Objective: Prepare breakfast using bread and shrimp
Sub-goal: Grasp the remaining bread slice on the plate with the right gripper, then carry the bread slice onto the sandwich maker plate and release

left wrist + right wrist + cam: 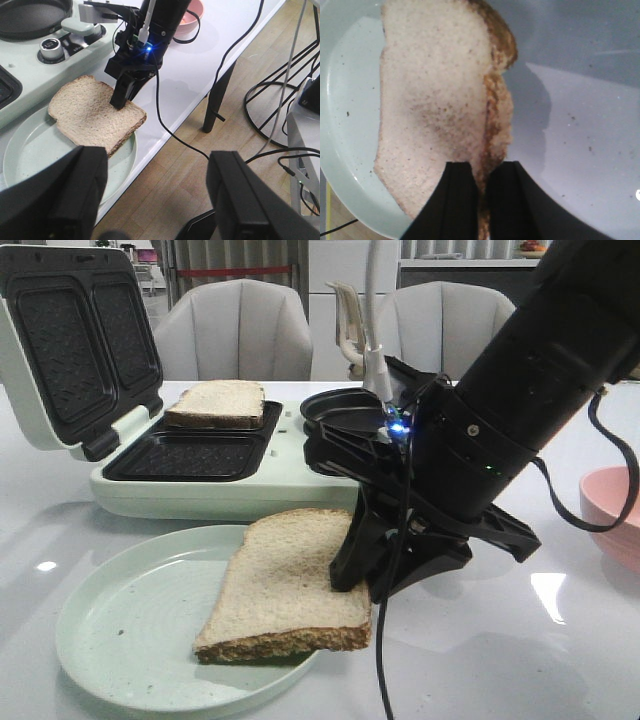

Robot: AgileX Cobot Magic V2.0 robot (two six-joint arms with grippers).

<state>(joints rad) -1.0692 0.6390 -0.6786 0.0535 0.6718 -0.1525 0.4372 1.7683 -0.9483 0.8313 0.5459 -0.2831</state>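
The robot's right gripper should put the slice of bread, which still lies on the pale green plate, down in the empty near cavity of the sandwich maker [190, 443].
One slice of bread [285, 585] lies on a pale green plate [120, 630], its right side reaching past the plate's rim. My right gripper [352, 580] is shut on that slice's brown crust; in the right wrist view both black fingers [460, 200] pinch the crust of the bread [435, 100]. A second slice of bread [215, 402] rests in the far cavity of the open sandwich maker [190, 490]. My left gripper [157, 200] hangs open and empty beyond the table's front edge, above the floor. The shrimp are out of view.
A black pan [335, 405] sits behind my right arm on the appliance. A salmon-pink bowl [612, 515] stands at the right edge of the table. The sandwich maker's lid [75, 340] stands raised at the left. Cables hang off the table edge [175, 135].
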